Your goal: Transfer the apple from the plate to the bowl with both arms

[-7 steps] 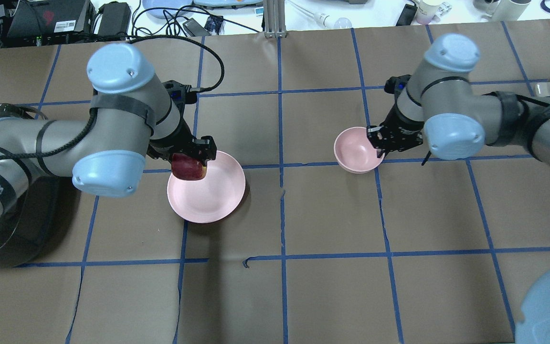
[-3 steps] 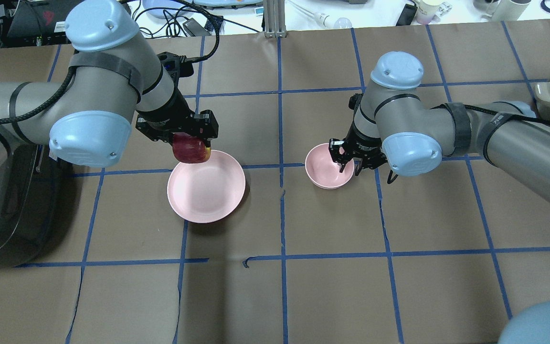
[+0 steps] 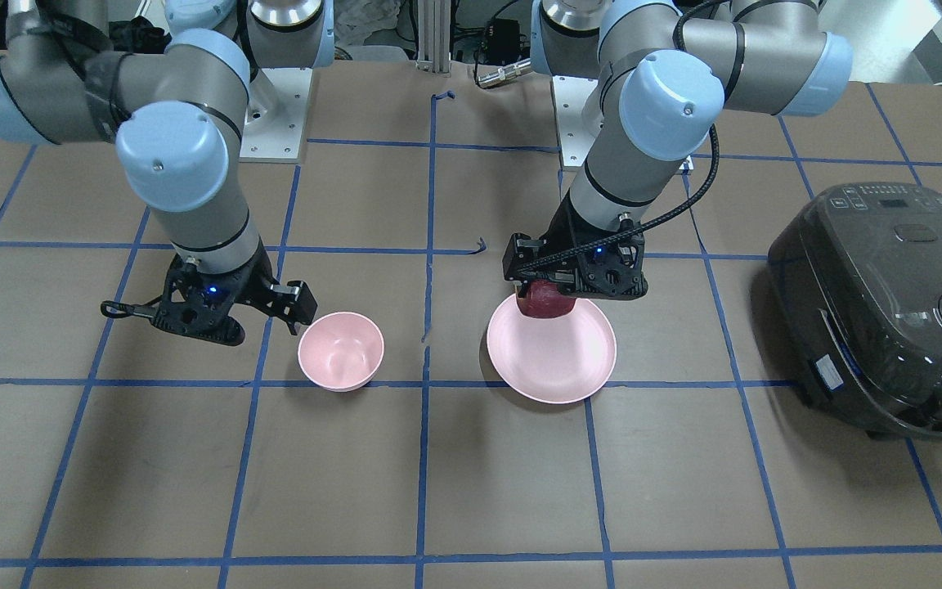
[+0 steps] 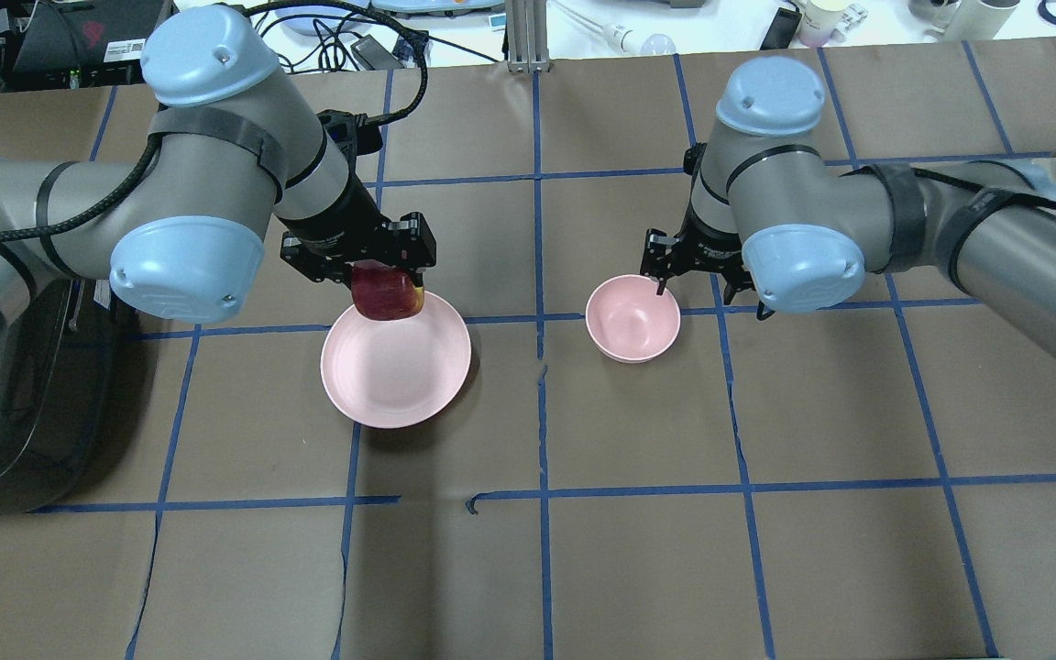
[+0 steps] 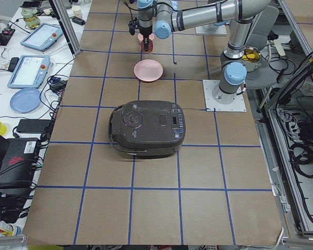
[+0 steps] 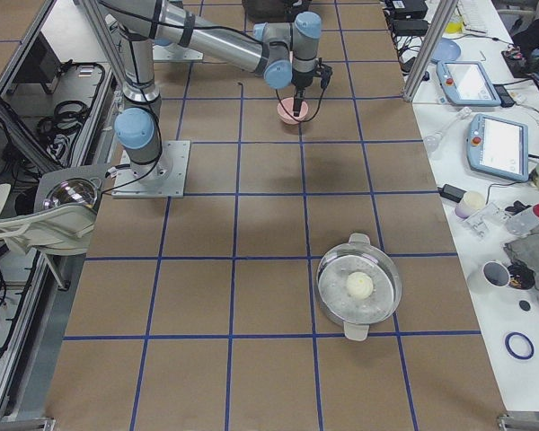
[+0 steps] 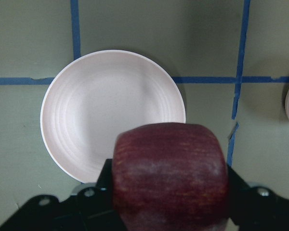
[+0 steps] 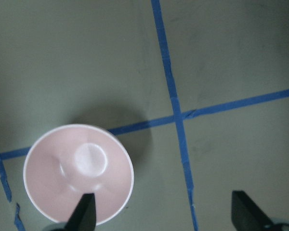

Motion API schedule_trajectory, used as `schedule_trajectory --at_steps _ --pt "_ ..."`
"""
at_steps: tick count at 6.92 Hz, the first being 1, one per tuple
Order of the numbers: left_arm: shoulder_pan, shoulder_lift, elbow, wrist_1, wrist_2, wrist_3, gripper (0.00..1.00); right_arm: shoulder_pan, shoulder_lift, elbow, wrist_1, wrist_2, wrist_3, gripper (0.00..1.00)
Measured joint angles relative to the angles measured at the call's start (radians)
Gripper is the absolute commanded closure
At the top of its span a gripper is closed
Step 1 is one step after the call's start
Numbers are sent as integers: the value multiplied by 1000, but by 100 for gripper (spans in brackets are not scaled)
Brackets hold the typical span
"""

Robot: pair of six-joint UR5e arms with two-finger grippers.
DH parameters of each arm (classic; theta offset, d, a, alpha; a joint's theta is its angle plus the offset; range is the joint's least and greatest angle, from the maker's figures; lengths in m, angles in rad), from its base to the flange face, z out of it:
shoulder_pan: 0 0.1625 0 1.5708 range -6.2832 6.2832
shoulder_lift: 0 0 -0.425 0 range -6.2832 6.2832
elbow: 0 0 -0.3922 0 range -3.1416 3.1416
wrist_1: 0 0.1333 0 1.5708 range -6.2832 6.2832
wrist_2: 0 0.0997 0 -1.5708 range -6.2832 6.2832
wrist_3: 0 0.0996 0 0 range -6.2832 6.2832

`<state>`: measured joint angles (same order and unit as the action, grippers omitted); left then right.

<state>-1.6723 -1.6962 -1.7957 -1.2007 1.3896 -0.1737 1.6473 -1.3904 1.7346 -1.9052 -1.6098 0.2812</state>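
Note:
My left gripper has the dark red apple, still over the pink plate. It will release the apple in the middle of the small pink bowl [image 3: 342, 361] beside the plate.
My left gripper [image 4: 388, 271] is shut on the dark red apple [image 4: 387, 293] and holds it in the air over the far rim of the pale pink plate [image 4: 397, 367]. The left wrist view shows the apple [image 7: 171, 173] between the jaws with the plate [image 7: 101, 106] below it. The small pink bowl [image 4: 632, 318] stands to the right of the plate and has nothing in it. My right gripper [image 4: 686, 275] is open just beyond the bowl's far right rim, apart from it. In the right wrist view the bowl [image 8: 77, 173] lies under one finger [image 8: 85, 214].
A black rice cooker [image 3: 888, 311] stands on the left arm's side of the table. A steel pot [image 6: 359, 287] with a pale ball inside stands far out on the right arm's side. Blue tape lines cross the brown table cover.
My left gripper has lifted the apple and moved it a little right. My right gripper dragged the bowl toward the plate, then let go of its rim and drew back.

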Motion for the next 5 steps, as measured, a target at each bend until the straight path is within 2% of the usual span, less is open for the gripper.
schedule_trajectory --at_steps 2,3,5 --pt "-42 -36 3 63 -76 -142 100 -4 -59 -202 284 -8 -11 0" --pt "-81 -75 5 146 -111 -250 100 -7 -63 -287 392 -4 -16 0" --pt "-174 -170 11 326 -152 -469 100 -18 -61 -346 452 -1 -71 0"
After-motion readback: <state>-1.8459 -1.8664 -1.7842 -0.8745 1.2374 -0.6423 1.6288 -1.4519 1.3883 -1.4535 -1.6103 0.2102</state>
